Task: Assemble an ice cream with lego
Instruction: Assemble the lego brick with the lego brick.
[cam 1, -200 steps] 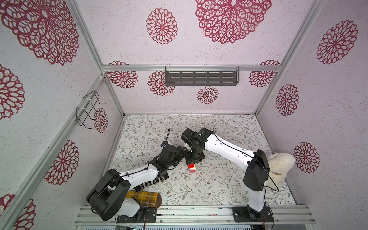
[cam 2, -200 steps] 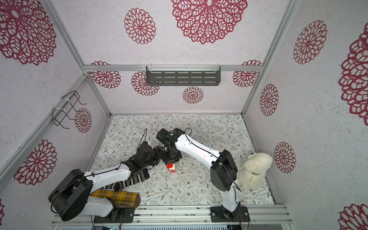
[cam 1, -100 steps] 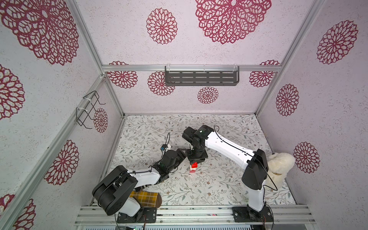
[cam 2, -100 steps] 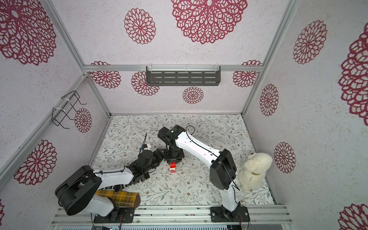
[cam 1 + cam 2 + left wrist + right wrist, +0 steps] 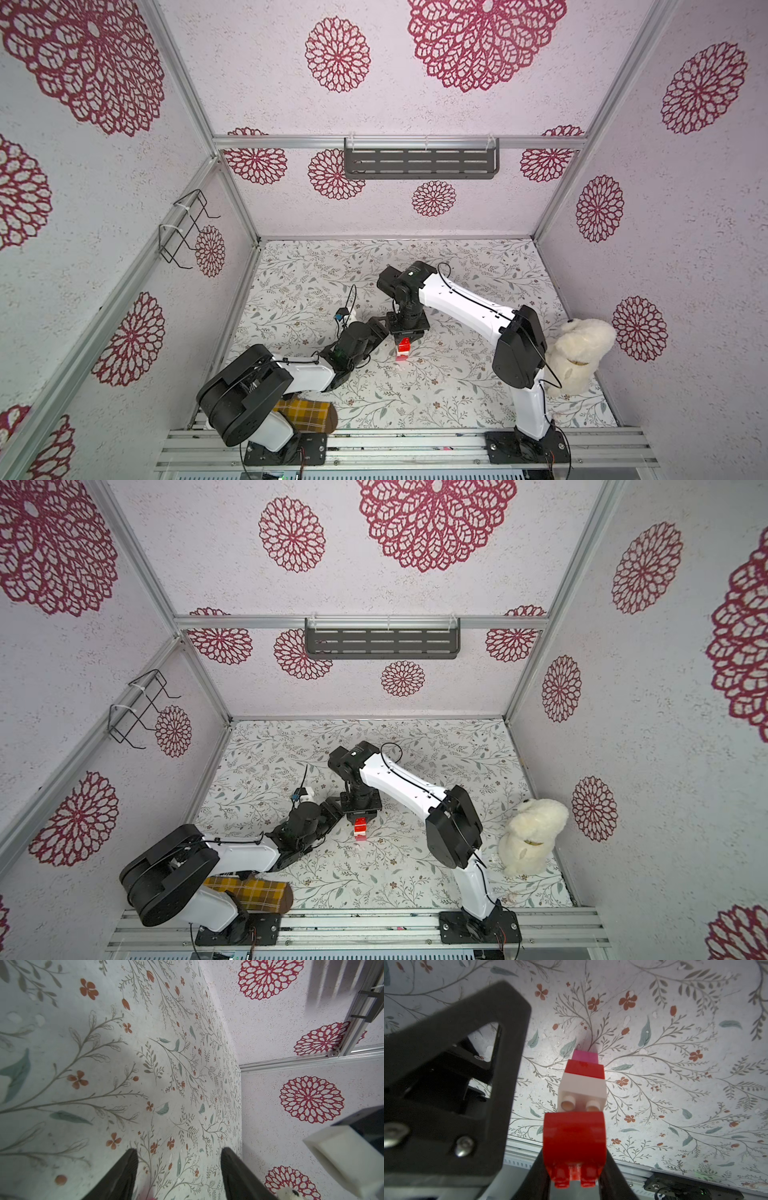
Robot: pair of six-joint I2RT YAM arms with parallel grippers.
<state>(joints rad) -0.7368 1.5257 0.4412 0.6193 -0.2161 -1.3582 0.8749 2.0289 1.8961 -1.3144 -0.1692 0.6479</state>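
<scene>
Next, I release the top red brick from my right gripper on the studs of the white brick [image 5: 398,336] [image 5: 580,1104].
The ice cream [image 5: 581,1084] is a stack of lego: white, red, then pink at its far end by the table. My right gripper [image 5: 574,1155] points down and is shut on the loose red brick [image 5: 574,1136]. In both top views the stack [image 5: 402,348] [image 5: 360,827] stands under the right gripper [image 5: 406,332], near the table's middle. My left gripper [image 5: 179,1153] is open with only table between its fingers. It lies low just left of the stack [image 5: 381,327], and one of its fingers [image 5: 477,1064] shows large in the right wrist view.
A white plush bear [image 5: 579,353] sits at the table's right edge. A yellow plaid sock [image 5: 307,415] lies by the left arm's base at the front. A dark shelf [image 5: 419,162] hangs on the back wall and a wire rack [image 5: 183,228] on the left wall.
The left arm has sunk lower toward the table, its gripper still beside the stack with its jaws slightly narrower. The right gripper has kept hold of the loose red brick, shifting only a little.
</scene>
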